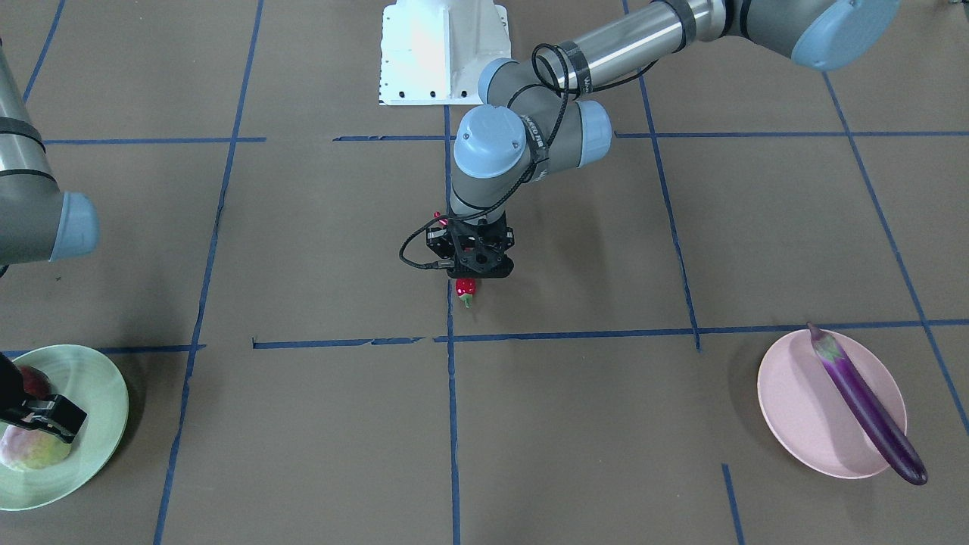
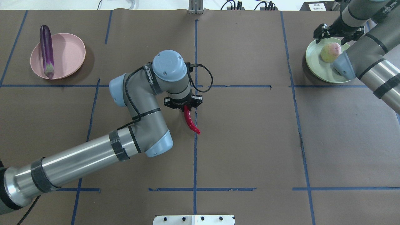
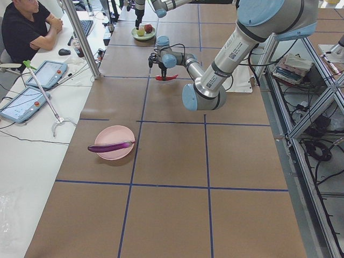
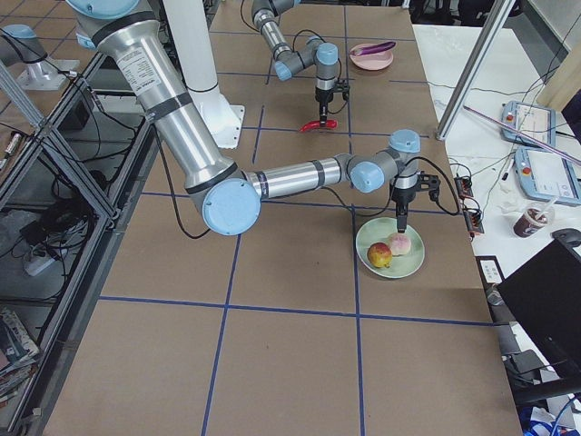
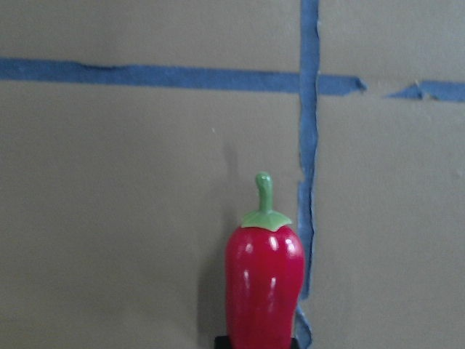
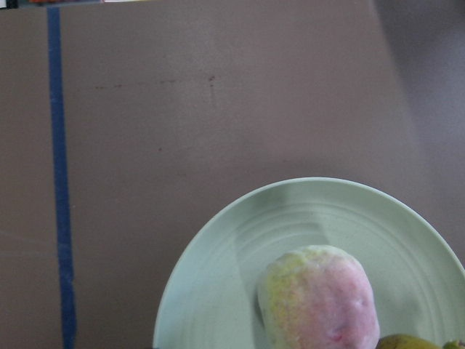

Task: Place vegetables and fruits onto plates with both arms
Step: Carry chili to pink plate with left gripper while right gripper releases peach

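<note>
My left gripper will release the red chili pepper on the pink plate's open part (image 1: 816,400) next to the purple eggplant. The chili is now near the table's middle.
My left gripper (image 1: 471,277) is shut on the thick end of the red chili pepper (image 2: 190,120) near the table's middle. The chili's green stem points away from me in the left wrist view (image 5: 264,283). My right gripper (image 1: 34,409) hangs open and empty over the mint green plate (image 2: 315,64). The pale green and pink fruit (image 6: 320,302) and the dark red fruit (image 1: 32,380) lie on that plate. The purple eggplant (image 2: 47,50) lies across the pink plate (image 2: 67,53), and both its ends overhang the rim.
The white base block (image 1: 443,53) sits at my edge of the table. Blue tape lines cross the brown table. An operator (image 3: 24,29) sits at a side desk with tablets, behind a metal post (image 3: 80,37).
</note>
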`<state>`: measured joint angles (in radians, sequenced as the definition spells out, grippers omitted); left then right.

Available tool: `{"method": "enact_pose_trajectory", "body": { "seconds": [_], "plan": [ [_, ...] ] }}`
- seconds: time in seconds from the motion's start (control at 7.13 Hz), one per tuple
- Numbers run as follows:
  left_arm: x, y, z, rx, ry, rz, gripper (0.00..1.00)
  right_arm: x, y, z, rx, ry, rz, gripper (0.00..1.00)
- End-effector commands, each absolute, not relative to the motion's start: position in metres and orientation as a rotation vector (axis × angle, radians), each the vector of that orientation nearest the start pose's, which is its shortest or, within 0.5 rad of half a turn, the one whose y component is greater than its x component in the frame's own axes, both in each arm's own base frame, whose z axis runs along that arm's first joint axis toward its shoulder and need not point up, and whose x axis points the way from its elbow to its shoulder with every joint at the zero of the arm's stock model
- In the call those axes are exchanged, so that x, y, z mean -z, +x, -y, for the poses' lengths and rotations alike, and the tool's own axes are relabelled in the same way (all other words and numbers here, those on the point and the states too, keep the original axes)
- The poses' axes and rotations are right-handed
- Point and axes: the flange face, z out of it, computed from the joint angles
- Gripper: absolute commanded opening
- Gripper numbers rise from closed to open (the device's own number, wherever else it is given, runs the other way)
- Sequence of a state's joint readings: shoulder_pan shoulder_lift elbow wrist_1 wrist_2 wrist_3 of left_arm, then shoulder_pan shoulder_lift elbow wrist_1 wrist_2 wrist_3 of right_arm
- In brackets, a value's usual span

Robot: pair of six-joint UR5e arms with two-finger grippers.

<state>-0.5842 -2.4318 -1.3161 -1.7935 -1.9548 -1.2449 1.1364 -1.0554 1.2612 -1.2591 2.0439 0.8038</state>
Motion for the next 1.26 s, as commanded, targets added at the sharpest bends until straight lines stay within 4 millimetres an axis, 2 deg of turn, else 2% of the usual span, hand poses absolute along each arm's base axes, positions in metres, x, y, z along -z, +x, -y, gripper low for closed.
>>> {"method": "enact_pose_trajectory", "body": {
  "seconds": [0.0, 0.14, 0.28, 0.42, 0.56, 0.7, 0.84, 0.98, 1.12],
  "plan": [
    [-0.275, 0.481, 0.563, 0.223, 0.077, -0.869, 0.0, -0.475, -0.205, 0.661, -0.241, 0.098, 0.778, 1.0],
    [-0.299, 0.426, 0.6, 0.317, 0.09, -0.835, 0.0, -0.474, -0.201, 0.646, -0.273, 0.083, 0.795, 1.0],
    [-0.346, 0.371, 0.628, 0.41, 0.085, -0.784, 0.0, -0.477, -0.194, 0.63, -0.293, 0.081, 0.802, 1.0],
    [-0.381, 0.329, 0.662, 0.449, 0.087, -0.728, 0.0, -0.478, -0.189, 0.617, -0.293, 0.083, 0.804, 1.0],
    [-0.429, 0.283, 0.694, 0.407, 0.087, -0.658, 0.02, -0.482, -0.187, 0.611, -0.292, 0.081, 0.804, 1.0],
    [-0.466, 0.256, 0.711, 0.38, 0.075, -0.607, 0.03, -0.481, -0.187, 0.61, -0.291, 0.083, 0.805, 1.0],
    [-0.476, 0.257, 0.719, 0.38, 0.076, -0.602, 0.08, -0.476, -0.186, 0.609, -0.298, 0.089, 0.811, 1.0],
    [-0.49, 0.258, 0.72, 0.355, 0.082, -0.6, 0.28, -0.47, -0.194, 0.607, -0.316, 0.078, 0.819, 1.0],
    [-0.494, 0.258, 0.72, 0.276, 0.101, -0.592, 0.67, -0.467, -0.197, 0.606, -0.313, 0.078, 0.822, 1.0]
  ]
}}
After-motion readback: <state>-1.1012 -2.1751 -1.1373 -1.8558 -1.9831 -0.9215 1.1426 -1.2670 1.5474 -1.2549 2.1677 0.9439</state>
